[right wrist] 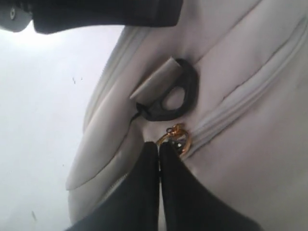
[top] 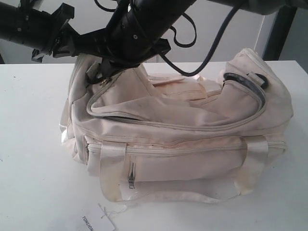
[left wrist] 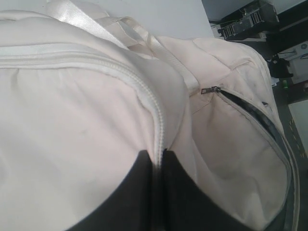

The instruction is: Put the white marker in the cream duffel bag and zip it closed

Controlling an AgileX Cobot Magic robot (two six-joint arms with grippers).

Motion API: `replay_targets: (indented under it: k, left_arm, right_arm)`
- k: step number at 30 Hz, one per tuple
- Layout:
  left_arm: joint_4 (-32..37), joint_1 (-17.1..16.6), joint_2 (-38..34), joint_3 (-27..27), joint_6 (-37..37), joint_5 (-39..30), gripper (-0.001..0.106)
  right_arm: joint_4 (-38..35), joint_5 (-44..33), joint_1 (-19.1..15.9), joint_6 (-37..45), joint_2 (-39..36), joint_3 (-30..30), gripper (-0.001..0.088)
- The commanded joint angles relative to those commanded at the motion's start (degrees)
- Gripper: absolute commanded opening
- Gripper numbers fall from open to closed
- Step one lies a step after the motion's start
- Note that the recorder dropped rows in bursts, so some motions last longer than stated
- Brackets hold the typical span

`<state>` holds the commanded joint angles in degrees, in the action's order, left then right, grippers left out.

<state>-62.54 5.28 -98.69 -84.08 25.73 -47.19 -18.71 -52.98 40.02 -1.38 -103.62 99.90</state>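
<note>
My right gripper needs to open and grip the zip pull [right wrist: 180,144] deeper before pulling it past the strap ring, because the gold keyring sits at the very ends of its fingers.
The cream duffel bag [top: 183,130] lies on the white table [top: 33,144]. No white marker shows in any view. My right gripper [right wrist: 159,145] reaches across to the bag's left end [top: 98,73] and is shut on the gold keyring [right wrist: 176,136] of the zip pull, next to a black strap ring [right wrist: 180,94]. My left gripper [left wrist: 158,153] is shut on the cream zip seam [left wrist: 156,115] of the bag. At the bag's right end the main zip gapes, showing dark lining [top: 243,79]. A second slider [left wrist: 211,89] sits at that gap.
A flat white paper tag [top: 98,220] with black letters lies at the table's front edge, near the bag's lower webbing handle [top: 183,195]. Black cables [top: 211,53] hang from the arms over the bag. Equipment [left wrist: 250,19] stands beyond the table.
</note>
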Motion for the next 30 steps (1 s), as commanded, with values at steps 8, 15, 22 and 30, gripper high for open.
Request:
replay_targets:
  k: [8,15,22,30]
  left_arm:
    - [0.01,0.0,0.0,0.0,0.0,0.36,0.0]
    - [0.01,0.0,0.0,0.0,0.0,0.14,0.0]
    - [0.01,0.0,0.0,0.0,0.0,0.14,0.0]
    - [0.1,0.0,0.0,0.0,0.0,0.04,0.0]
  right_arm:
    - [-4.86,-1.0,2.1,4.86,0.0,0.0,0.0]
    - [3.1,4.45,2.21,-1.15,0.0,0.0,0.0]
    - [11.89,5.94,2.21,-11.69,-2.49,0.0,0.0041]
    - [11.64,8.74,2.21,-14.82,-5.4,0.0,0.0293]
